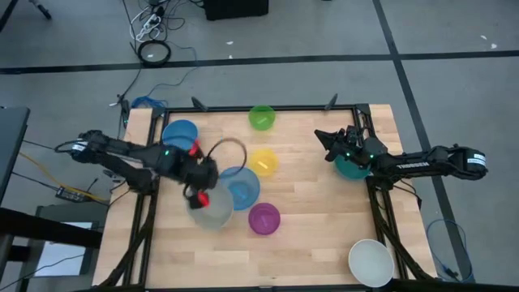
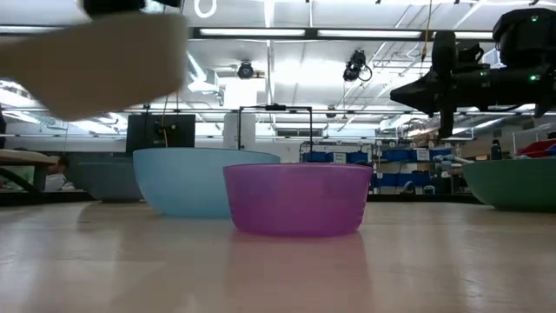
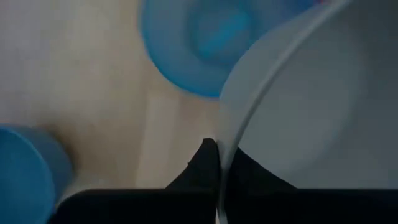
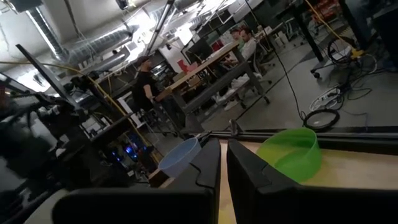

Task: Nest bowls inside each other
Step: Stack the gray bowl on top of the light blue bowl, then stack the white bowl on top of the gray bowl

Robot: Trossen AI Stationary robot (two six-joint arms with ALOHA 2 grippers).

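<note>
I should let go of the large whitish bowl, now raised high above the table, with my left gripper inside the light blue bowl (image 1: pixel 238 192) (image 3: pixel 222 30) next to the magenta bowl.
My left gripper (image 1: pixel 200 185) is shut on a large whitish bowl (image 1: pixel 212 211), which shows raised high at the low view's upper left (image 2: pixel 95 61). Beside it on the table stand a light blue bowl (image 1: pixel 243 186), a magenta bowl (image 1: pixel 264 218), a yellow bowl (image 1: pixel 263 161), a green bowl (image 1: pixel 261 118) and a second blue bowl (image 1: pixel 180 134). My right gripper (image 1: pixel 322 136) hangs slightly open and holds nothing, above a teal bowl (image 1: pixel 353 168) at the table's right edge. Another whitish bowl (image 1: pixel 371 261) sits at the near right corner. My left gripper holds the whitish bowl by its rim (image 3: pixel 227 155), one finger (image 3: pixel 249 174) inside the bowl and the other (image 3: pixel 202 171) outside the wall. The fingers come from above, pointing steeply down. The bowl is lifted clear of the table and hangs tilted.
A black frame (image 1: pixel 377 191) borders the wooden table. Bare wood lies along the near edge between the magenta bowl and the near-right whitish bowl. Cables lie on the floor beyond the far edge. People sit at desks in the room behind.
</note>
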